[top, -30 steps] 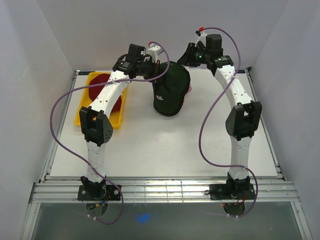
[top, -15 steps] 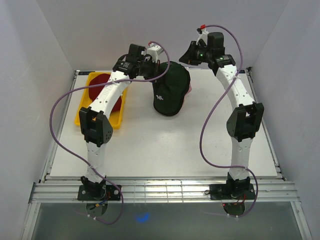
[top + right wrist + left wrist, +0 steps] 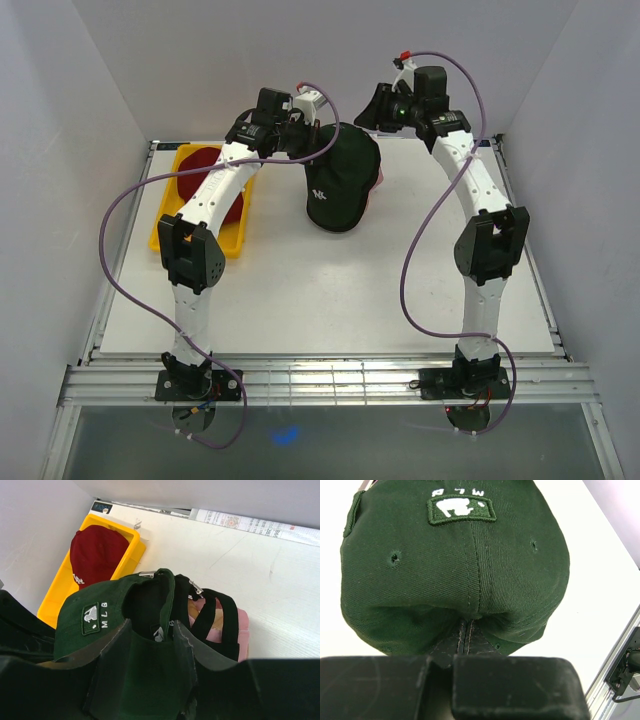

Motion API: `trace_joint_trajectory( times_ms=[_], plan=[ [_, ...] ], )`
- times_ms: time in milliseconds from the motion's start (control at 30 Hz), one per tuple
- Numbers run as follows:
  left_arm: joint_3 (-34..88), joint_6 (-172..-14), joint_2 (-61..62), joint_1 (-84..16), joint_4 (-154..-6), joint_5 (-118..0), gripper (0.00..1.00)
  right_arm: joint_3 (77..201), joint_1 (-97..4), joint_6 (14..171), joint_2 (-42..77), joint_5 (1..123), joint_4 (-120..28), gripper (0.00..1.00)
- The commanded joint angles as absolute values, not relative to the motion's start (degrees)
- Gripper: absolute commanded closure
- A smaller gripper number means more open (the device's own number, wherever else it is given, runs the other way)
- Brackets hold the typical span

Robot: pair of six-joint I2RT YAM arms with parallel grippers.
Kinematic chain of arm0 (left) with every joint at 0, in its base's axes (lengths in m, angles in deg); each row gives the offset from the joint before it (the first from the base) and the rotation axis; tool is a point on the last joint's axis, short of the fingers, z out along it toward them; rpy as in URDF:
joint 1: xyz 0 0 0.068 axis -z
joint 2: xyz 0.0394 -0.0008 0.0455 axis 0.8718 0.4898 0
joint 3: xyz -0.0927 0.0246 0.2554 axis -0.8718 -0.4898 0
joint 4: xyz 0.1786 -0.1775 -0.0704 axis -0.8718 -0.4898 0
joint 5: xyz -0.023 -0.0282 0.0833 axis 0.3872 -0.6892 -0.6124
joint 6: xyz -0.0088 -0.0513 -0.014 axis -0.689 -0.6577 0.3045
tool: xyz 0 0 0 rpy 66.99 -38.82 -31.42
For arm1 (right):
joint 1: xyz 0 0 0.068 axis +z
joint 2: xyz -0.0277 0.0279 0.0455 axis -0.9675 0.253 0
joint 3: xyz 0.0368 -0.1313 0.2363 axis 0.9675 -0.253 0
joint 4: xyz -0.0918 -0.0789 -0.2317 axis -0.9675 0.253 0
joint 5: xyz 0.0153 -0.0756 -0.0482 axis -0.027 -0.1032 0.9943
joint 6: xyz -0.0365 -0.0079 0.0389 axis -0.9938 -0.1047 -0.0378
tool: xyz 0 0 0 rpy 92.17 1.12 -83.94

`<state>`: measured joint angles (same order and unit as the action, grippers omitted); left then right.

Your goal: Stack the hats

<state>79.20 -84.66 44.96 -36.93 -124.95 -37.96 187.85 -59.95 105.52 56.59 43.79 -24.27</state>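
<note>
My right gripper is on the green hat's strap, which sits short of the black hat's strap, so it should take the green strap nearer its metal buckle (image 3: 147, 574) before evening the stack.
A dark green hat (image 3: 340, 182) (image 3: 460, 565) (image 3: 85, 625) with a white MLB patch tops a stack at the table's back middle. A black hat (image 3: 222, 625) (image 3: 465, 641) lies under it. My left gripper (image 3: 308, 135) (image 3: 440, 667) is shut on the green hat's crown, at the hat's left side. My right gripper (image 3: 372, 108) (image 3: 150, 626) hovers just above the hat's strap opening, jaws apart and gripping nothing. A red hat (image 3: 205, 160) (image 3: 95, 550) lies in the yellow tray (image 3: 165, 228) (image 3: 55, 596) at the back left.
Something pink (image 3: 378, 180) (image 3: 242, 630) shows under the stacked hats on their right side. The back wall stands close behind both wrists. A metal rail (image 3: 615, 675) edges the table.
My right wrist has shifted slightly near the hat's rear. The green hat and my left arm hold their place.
</note>
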Motion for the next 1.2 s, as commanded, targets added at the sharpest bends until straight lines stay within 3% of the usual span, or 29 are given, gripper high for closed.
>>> trace_joint_trajectory(
  times_ms=[0, 300, 633, 1167],
  plan=[
    [79.2, -84.3, 40.8, -36.8, -122.3, -38.2, 1.0, 187.2, -59.1, 104.2, 53.7, 44.8, -24.8, 0.55],
    [79.1, -84.3, 41.0, -36.8, -122.3, -38.1, 1.0, 186.7, -58.2, 103.5, 54.2, 45.6, -24.4, 0.57],
    [78.3, -84.2, 40.3, -36.8, -121.9, -38.5, 1.0, 186.7, -58.2, 103.9, 53.4, 46.5, -24.8, 0.83],
    [74.9, -84.2, 35.1, -36.8, -118.5, -45.5, 1.0, 187.7, -58.2, 104.0, 50.0, 46.8, -26.1, 0.87]
  ],
)
